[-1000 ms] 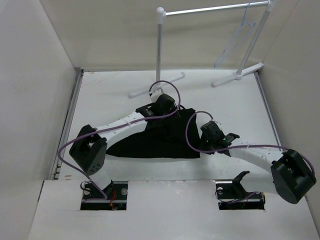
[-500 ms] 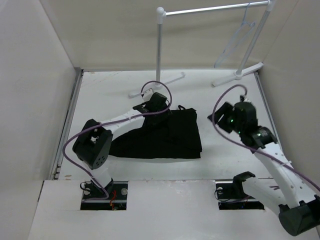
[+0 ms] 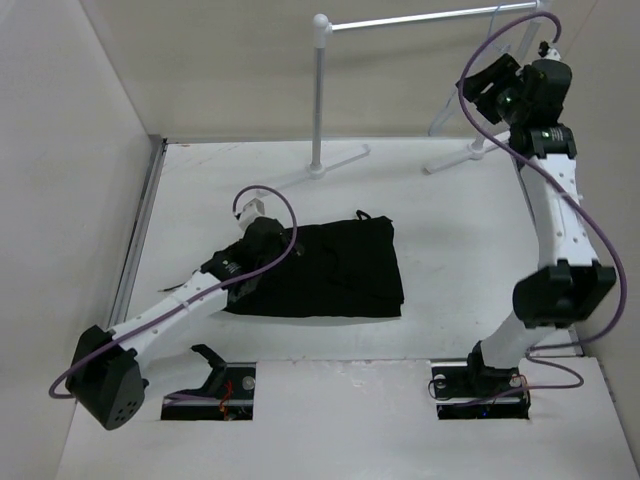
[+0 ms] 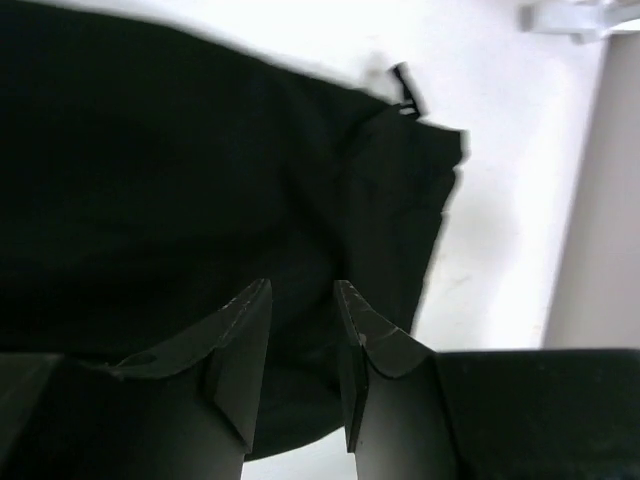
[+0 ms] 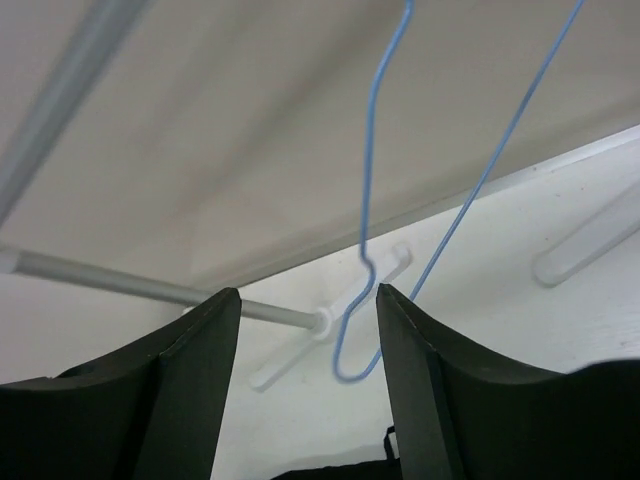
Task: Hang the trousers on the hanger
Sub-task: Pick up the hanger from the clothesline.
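My right gripper will grip the blue wire hanger on the notched side (image 3: 449,103) (image 5: 364,246), just above the small notch near the hanger's lower bend.
The black trousers (image 3: 325,268) lie folded flat on the middle of the table, and they fill the left wrist view (image 4: 200,170). My left gripper (image 3: 258,243) hovers low over their left end. Its jaws (image 4: 300,290) are open by a narrow gap, with only cloth and table showing behind them. My right gripper (image 3: 492,78) is raised high at the back right beside the rack. It stands open (image 5: 308,295). The thin blue wire hanger (image 5: 368,200) hangs just beyond its fingertips, its lower bend showing between them. From above, only a short piece of the hanger (image 3: 446,112) shows.
A white tubular garment rack stands at the back, with an upright post (image 3: 318,90), a top bar (image 3: 420,18) and feet (image 3: 340,160) on the table. Pale walls (image 3: 70,150) close in the left, back and right sides.
My right arm left the table beside the trousers and swung up to the hanger, opening on the way. My left arm drew back toward the near left and its jaws narrowed. The trousers settled flat.
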`<action>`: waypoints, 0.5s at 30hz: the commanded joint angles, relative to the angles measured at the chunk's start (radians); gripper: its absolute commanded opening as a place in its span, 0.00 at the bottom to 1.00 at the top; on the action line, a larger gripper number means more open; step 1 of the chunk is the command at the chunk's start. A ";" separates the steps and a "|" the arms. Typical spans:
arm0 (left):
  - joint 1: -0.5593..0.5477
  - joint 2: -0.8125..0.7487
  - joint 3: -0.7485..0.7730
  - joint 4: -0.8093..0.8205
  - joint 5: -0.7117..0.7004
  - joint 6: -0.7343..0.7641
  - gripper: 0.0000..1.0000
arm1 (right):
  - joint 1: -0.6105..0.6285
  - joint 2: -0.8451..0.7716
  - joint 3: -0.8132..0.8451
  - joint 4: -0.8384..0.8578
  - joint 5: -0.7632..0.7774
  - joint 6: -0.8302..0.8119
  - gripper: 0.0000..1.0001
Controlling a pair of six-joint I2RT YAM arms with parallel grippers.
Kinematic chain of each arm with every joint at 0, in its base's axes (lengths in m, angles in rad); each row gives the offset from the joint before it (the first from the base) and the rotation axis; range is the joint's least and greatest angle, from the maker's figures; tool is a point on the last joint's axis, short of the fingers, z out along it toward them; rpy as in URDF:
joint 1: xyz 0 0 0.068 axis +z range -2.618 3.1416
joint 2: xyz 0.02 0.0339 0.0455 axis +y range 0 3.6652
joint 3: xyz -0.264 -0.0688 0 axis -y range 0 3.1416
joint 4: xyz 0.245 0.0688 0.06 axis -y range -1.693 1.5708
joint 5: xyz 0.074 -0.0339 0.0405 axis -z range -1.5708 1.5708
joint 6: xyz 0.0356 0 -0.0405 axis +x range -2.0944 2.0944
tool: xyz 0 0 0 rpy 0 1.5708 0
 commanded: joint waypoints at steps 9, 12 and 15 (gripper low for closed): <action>0.074 -0.149 -0.118 -0.120 -0.011 -0.002 0.34 | -0.006 0.284 0.246 0.020 -0.191 -0.053 0.37; 0.071 -0.136 -0.110 -0.122 -0.009 -0.007 0.34 | -0.006 0.285 0.248 0.038 -0.202 -0.053 0.20; 0.063 -0.127 -0.090 -0.123 -0.009 -0.008 0.35 | -0.006 0.264 0.249 0.066 -0.203 -0.061 0.12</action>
